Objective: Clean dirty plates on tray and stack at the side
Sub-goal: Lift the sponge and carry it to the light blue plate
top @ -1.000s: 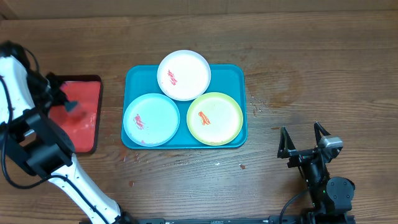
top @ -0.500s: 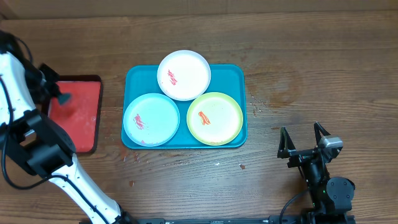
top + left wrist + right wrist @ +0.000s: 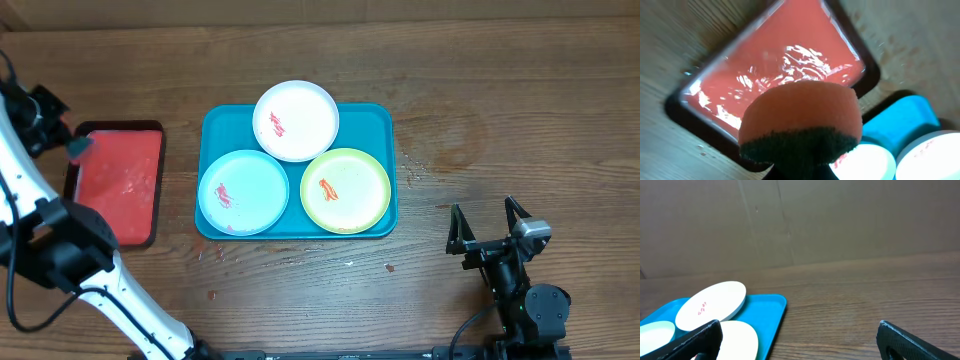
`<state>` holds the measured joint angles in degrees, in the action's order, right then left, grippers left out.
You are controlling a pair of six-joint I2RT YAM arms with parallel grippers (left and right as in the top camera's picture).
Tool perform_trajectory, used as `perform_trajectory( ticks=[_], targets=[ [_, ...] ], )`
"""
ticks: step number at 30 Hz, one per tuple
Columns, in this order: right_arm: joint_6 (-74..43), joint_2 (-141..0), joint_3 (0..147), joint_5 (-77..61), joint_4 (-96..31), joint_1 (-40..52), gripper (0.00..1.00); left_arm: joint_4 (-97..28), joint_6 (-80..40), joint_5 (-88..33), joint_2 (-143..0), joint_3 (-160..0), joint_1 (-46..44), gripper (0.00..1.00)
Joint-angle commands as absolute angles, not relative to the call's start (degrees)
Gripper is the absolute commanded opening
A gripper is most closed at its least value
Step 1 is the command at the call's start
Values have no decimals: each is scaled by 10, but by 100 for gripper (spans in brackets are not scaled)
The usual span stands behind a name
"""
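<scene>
Next, I release the orange sponge, now over the red tray's far corner, from my left gripper so that it rests on the light blue plate (image 3: 249, 187) (image 3: 867, 166), next to the red smear on that plate.
Three plates lie on the teal tray (image 3: 375, 125): a white plate (image 3: 296, 120) at the back, a light blue plate (image 3: 243, 192) front left, a yellow-green plate (image 3: 346, 190) front right. Each carries red or orange smears. My left gripper (image 3: 72, 145) hangs over the far left corner of the red tray, shut on an orange sponge (image 3: 802, 112) with a dark scouring side. My right gripper (image 3: 490, 222) stands open and empty over bare table, right of the teal tray (image 3: 767, 310). In the right wrist view the white plate (image 3: 710, 305) lies ahead to the left.
A red tray (image 3: 115, 185) with a dark rim holds wet, glistening liquid (image 3: 790, 60) left of the teal tray. Small droplets speckle the wood near the teal tray's right and front edges. A cardboard wall (image 3: 800, 220) rises behind the table.
My left gripper has lifted the sponge higher above the red tray. The right arm has stayed still.
</scene>
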<state>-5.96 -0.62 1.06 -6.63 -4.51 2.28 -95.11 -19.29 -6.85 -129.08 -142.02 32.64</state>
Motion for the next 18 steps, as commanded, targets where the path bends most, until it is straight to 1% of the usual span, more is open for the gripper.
perform_trajectory(
  ticks=[1,3,5,8,11,16,18],
  targets=[
    [-58,-2,5,-65,-42,22,100,-934,-201,-19,-1293,-1382,303,4],
    [-58,-2,5,-65,-42,22,100,-879,-219,31,-1294,-1309,289,4],
    [-57,-2,5,-65,-42,22,100,-806,-252,126,-1295,-1232,276,4],
    [-58,-2,5,-65,-42,22,100,-789,-262,152,-1295,-1189,263,4],
    [-58,-2,5,-65,-42,22,100,-816,-275,151,-1291,-1225,260,4],
    [-58,-2,5,-65,-42,22,100,-895,-271,156,-1283,-1350,255,4],
    [-58,-2,5,-65,-42,22,100,-900,-281,163,-1283,-1374,251,4]
  ],
)
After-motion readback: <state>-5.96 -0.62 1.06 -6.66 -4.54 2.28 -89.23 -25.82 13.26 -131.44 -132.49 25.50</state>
